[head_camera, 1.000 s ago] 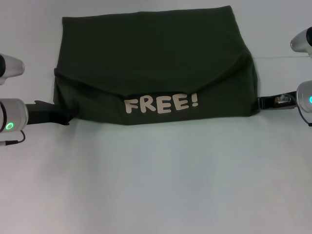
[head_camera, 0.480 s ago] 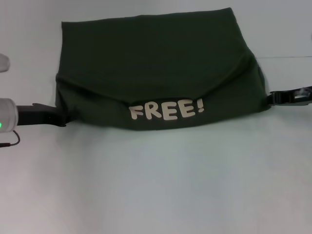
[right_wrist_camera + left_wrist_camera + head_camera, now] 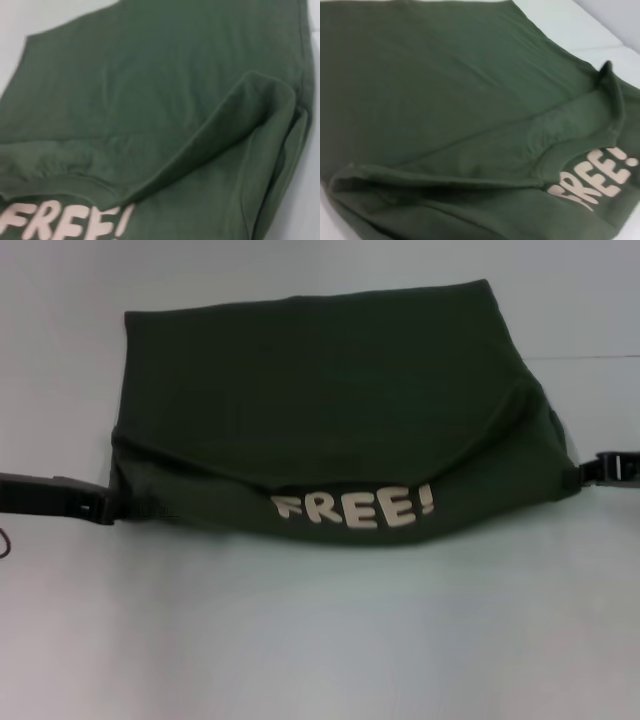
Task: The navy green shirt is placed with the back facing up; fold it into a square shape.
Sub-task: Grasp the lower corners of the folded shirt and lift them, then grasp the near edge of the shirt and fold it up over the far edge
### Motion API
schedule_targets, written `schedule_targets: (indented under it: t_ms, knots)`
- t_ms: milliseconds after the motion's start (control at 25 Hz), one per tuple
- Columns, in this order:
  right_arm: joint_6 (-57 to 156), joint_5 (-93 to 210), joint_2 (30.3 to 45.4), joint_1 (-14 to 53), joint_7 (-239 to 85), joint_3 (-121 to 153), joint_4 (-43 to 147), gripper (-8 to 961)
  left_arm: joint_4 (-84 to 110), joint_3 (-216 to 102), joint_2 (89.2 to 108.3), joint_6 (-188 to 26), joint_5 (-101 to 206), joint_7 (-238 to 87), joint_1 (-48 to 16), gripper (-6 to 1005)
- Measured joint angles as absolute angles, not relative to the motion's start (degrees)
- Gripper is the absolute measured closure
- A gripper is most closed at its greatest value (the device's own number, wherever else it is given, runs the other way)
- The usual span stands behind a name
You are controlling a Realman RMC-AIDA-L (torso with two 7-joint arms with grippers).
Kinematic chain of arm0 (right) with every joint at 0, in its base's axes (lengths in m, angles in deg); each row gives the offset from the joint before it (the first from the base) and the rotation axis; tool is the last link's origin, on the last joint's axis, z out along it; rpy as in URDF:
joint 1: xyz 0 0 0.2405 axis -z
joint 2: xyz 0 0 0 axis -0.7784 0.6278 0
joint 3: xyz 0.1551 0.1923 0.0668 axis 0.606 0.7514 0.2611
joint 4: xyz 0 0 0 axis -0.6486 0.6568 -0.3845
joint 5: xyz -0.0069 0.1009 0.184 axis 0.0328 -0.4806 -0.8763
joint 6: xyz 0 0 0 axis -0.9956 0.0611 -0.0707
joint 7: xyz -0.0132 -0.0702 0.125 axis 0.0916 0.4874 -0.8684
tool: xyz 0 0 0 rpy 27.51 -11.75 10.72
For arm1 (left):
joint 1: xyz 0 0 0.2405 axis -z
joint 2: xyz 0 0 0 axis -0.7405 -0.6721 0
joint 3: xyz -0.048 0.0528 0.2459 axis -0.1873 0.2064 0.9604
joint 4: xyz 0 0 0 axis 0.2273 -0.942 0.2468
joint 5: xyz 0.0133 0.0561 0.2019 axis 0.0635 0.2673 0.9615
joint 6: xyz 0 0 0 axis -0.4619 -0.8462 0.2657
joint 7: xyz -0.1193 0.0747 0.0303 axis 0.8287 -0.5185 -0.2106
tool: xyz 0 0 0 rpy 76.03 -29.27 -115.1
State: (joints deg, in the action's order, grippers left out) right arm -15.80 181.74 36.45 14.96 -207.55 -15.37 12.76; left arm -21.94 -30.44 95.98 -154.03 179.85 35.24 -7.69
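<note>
I need to release the shirt's near corner, now held with the cloth sagging beside it, with my right gripper once it is out at the shirt's far edge [image 3: 508, 332] on that side.
The navy green shirt [image 3: 320, 390] lies on the white table, its near part doubled over so the cream "FREE!" lettering [image 3: 355, 510] shows along the near fold. My left gripper [image 3: 103, 508] is at the shirt's near left corner and my right gripper [image 3: 588, 473] at its near right corner, each shut on the cloth, and the fold sags between them. The left wrist view is filled by the shirt [image 3: 445, 100], and the right wrist view shows the shirt [image 3: 150, 90] with a raised fold; neither shows its arm's own fingers.
Bare white table [image 3: 320, 640] stretches from the shirt's near fold to the front edge of the view. A strip of table also shows behind the shirt and on both sides of it.
Both grippers have moved outward and toward me, carrying the shirt's corners. The fold with the lettering has come nearer and the shirt is stretched wider, mostly to the right.
</note>
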Motion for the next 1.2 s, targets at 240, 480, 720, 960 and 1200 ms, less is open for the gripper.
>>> schedule_targets:
  t_ms: [240,480,720,960,1200]
  knots:
    - [-24.01,179.55,38.25,20.42,-206.71,-11.96,5.69,931,-23.97,-32.77,95.02,-164.20,182.64,36.59,-7.89,950]
    - [-31.85,177.25,38.15,24.75,-203.75,-7.94,2.55,931,-25.01,-34.98,94.07,-173.28,184.85,36.53,-7.81,950]
    - [-40.25,177.16,37.33,27.91,-199.56,-1.56,2.48,931,-25.71,-35.46,93.77,-177.46,186.01,37.12,-7.90,949]
    - [-44.30,177.13,36.56,29.09,-198.66,1.09,2.77,932,-25.97,-38.11,93.28,-176.60,186.36,37.89,-7.65,949]
    - [-41.83,176.96,35.10,26.47,-199.85,4.68,5.39,932,-25.85,-44.83,92.34,-173.60,185.70,39.19,-6.33,949]
